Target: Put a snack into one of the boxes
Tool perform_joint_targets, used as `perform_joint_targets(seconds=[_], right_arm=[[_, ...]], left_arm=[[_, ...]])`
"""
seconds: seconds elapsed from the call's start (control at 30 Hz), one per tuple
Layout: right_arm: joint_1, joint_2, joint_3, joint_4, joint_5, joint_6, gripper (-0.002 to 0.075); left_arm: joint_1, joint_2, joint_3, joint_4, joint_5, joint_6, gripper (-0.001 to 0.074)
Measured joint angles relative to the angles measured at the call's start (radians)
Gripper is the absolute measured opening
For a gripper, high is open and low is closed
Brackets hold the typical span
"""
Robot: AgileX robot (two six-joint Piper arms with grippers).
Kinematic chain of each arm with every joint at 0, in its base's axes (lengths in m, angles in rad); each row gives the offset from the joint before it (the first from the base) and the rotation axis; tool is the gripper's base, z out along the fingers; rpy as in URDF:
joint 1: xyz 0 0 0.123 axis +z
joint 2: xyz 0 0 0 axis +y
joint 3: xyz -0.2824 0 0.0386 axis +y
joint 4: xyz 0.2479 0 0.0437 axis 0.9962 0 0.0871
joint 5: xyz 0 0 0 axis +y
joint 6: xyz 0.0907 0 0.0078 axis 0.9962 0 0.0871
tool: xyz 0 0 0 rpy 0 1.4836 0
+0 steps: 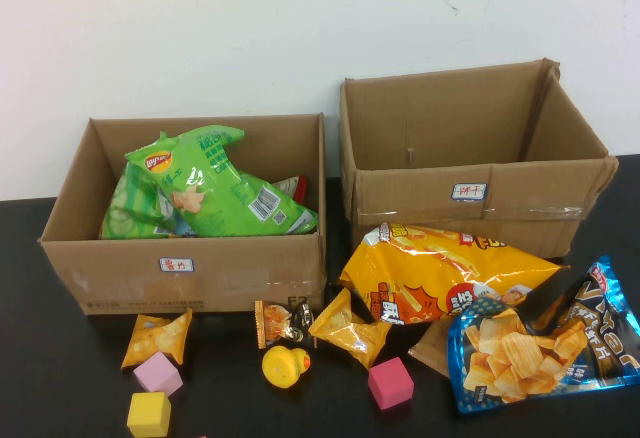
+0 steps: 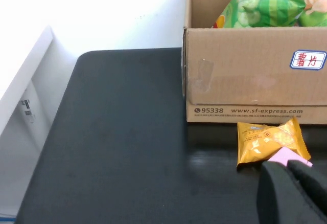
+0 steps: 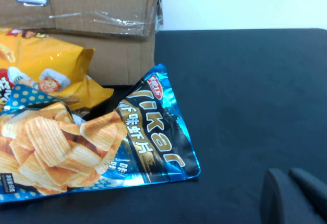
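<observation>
My left gripper needs to move next to the small orange packet beside the pink cube and close on the packet's near half (image 1: 158, 347) (image 2: 273, 151).
Two cardboard boxes stand at the back. The left box (image 1: 190, 258) holds green chip bags (image 1: 215, 183); no contents show in the right box (image 1: 470, 193). In front lie a big orange bag (image 1: 440, 273), a blue chip bag (image 1: 540, 343), two small orange packets (image 1: 157, 336) (image 1: 350, 328) and a small brown packet (image 1: 283, 320). Neither arm shows in the high view. My left gripper (image 2: 286, 165) is shut and empty, well above the table beside a small orange packet (image 2: 268, 139). My right gripper (image 3: 287, 174) is shut and empty, to the side of the blue bag (image 3: 102, 142).
A yellow duck (image 1: 284, 366), a pink cube (image 1: 158, 373), a yellow cube (image 1: 149, 414) and a magenta cube (image 1: 390, 383) lie near the front. The pink cube (image 2: 286, 156) sits well below my left fingertips. Bare black table (image 3: 245, 81) stretches beside the right box.
</observation>
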Motion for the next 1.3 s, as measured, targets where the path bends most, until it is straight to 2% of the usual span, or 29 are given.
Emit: perform_joint_targets(seconds=[0.13, 0.37, 0.57, 0.6, 0.67, 0.77, 0.83, 1.03, 1.1, 1.2, 1.3], right_arm=[[0.0, 0.0, 0.0, 0.0, 0.0, 0.0, -0.0001], [0.0, 0.0, 0.0, 0.0, 0.0, 0.0, -0.0001], [0.0, 0.0, 0.0, 0.0, 0.0, 0.0, -0.0001], [0.0, 0.0, 0.0, 0.0, 0.0, 0.0, -0.0001], [0.0, 0.0, 0.0, 0.0, 0.0, 0.0, -0.0001], [0.0, 0.0, 0.0, 0.0, 0.0, 0.0, -0.0001], [0.0, 0.0, 0.0, 0.0, 0.0, 0.0, -0.0001], [0.0, 0.0, 0.0, 0.0, 0.0, 0.0, -0.0001], [0.0, 0.0, 0.0, 0.0, 0.0, 0.0, -0.0001], [0.0, 0.0, 0.0, 0.0, 0.0, 0.0, -0.0001], [0.0, 0.0, 0.0, 0.0, 0.0, 0.0, -0.0001]], left_arm=[[0.0, 0.0, 0.0, -0.113, -0.013, -0.023, -0.0003], [0.0, 0.0, 0.004, -0.724, -0.095, -0.212, -0.0003], [0.0, 0.0, 0.004, -0.854, -0.143, -0.22, -0.0003], [0.0, 0.0, 0.004, -0.872, -0.146, -0.188, -0.0003], [-0.005, 0.0, -0.023, -0.889, -0.114, -0.01, -0.0003], [-0.022, 0.016, -0.153, -0.884, -0.012, 0.252, -0.0003], [-0.026, 0.087, -0.256, -0.81, 0.061, 0.32, -0.0003], [-0.032, 0.451, -0.532, -0.426, 0.345, 0.342, -0.0003], [-0.061, 0.641, -0.607, -0.301, 0.364, 0.342, -0.0003], [-0.125, 0.806, -0.663, -0.23, 0.364, 0.326, 0.0004], [-0.193, 0.962, -0.696, -0.183, 0.355, 0.303, 0.0064]])
